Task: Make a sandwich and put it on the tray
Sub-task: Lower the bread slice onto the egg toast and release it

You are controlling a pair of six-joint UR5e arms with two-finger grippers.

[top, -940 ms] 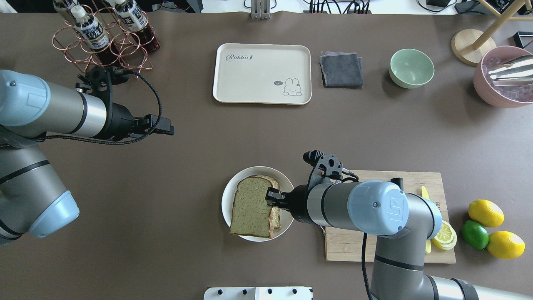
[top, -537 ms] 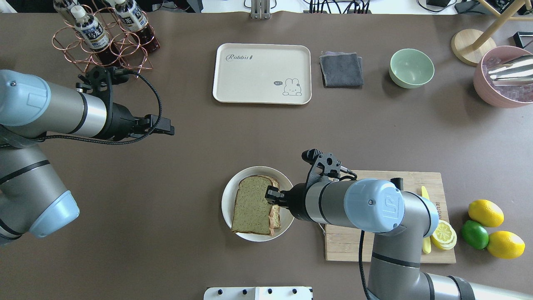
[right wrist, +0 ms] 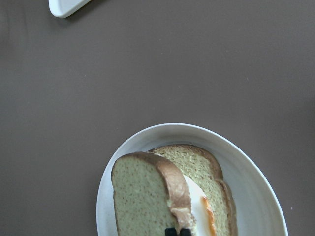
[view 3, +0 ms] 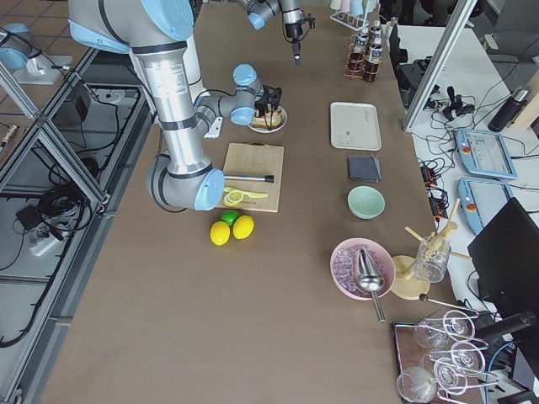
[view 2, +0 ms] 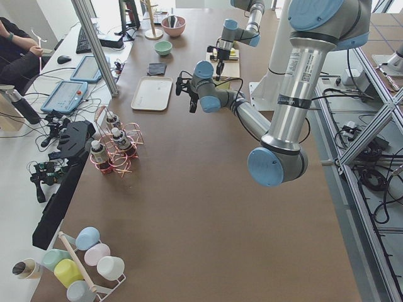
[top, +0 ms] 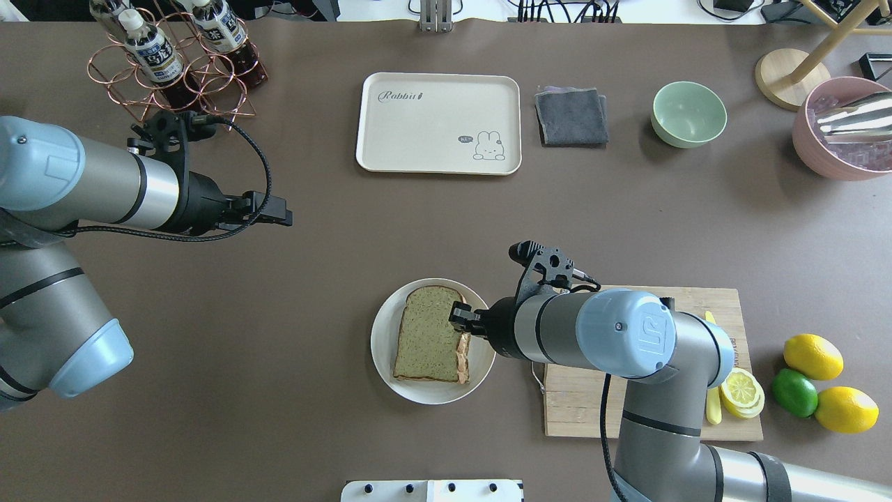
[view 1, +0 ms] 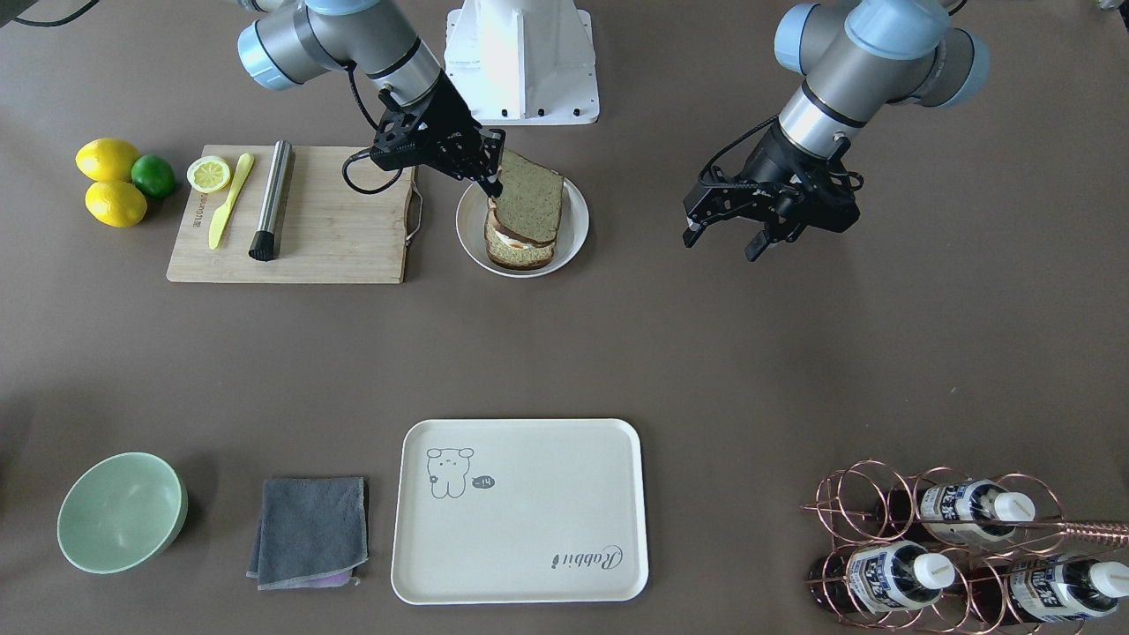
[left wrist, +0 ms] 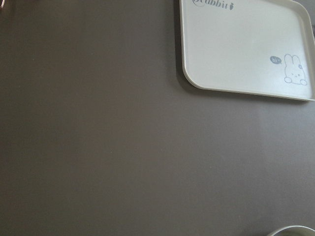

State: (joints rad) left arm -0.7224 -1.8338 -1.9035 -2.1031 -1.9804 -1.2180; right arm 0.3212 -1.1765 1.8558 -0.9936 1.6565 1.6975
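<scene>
Next, my right gripper sets the top slice down over the egg on the bottom slice (view 1: 525, 213) (right wrist: 160, 200) in the white plate and lets go.
The sandwich (top: 428, 335) lies on a round white plate (top: 383, 348), with a white-and-orange egg (right wrist: 197, 206) between two brown-crusted slices. My right gripper (top: 460, 317) is shut on the right edge of the top slice (right wrist: 142, 196), which is tilted, its gripped edge raised (view 1: 525, 198). The cream tray (top: 439, 122) with the "Rabbit" script lies empty at the far middle of the table, well apart from the plate. My left gripper (top: 279, 213) hovers open and empty over bare table at the left; its fingers (view 1: 757, 247) are spread. The left wrist view shows the tray, the table (left wrist: 236, 49) and the edge of the plate.
A wooden cutting board (top: 578, 404) with a yellow knife, a lemon slice and a metal cylinder (view 1: 273, 198) lies right of the plate. Lemons and a lime (top: 812, 355) are beyond it. A grey cloth (top: 571, 116), green bowl (top: 688, 113), pink bowl (top: 843, 129) and bottle rack (top: 174, 63) line the far side.
My right gripper has moved slightly away from the robot with the top slice, which now lies more squarely over the lower slice. The left arm has not moved.
</scene>
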